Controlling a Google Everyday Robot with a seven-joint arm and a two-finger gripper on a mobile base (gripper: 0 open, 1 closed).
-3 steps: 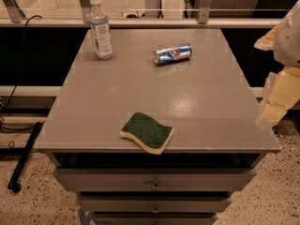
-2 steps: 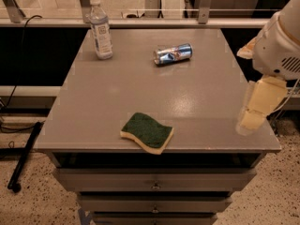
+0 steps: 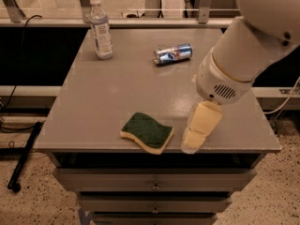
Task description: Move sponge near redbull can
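The gripper on my arm should next move to the sponge's middle (image 3: 147,132) and close there across its long sides, so that both ends of the sponge stick out.
The sponge (image 3: 147,131), dark green on top with pale yellow foam below, lies flat near the front edge of the grey table (image 3: 117,88). The redbull can (image 3: 172,54), blue and silver, lies on its side at the back of the table, right of centre. My gripper (image 3: 192,143) hangs from the big white arm (image 3: 243,55), pointing down at the table's front edge. It is just right of the sponge, a short gap away, and holds nothing that I can see.
A clear plastic water bottle (image 3: 101,28) with a white cap stands at the back left corner. Drawers (image 3: 154,184) sit under the tabletop. A black cable and pole (image 3: 23,158) lie on the floor at the left.
The arm has swung in from the right edge of the view to the left and down, bringing the gripper close beside the sponge. The sponge and the can have not moved.
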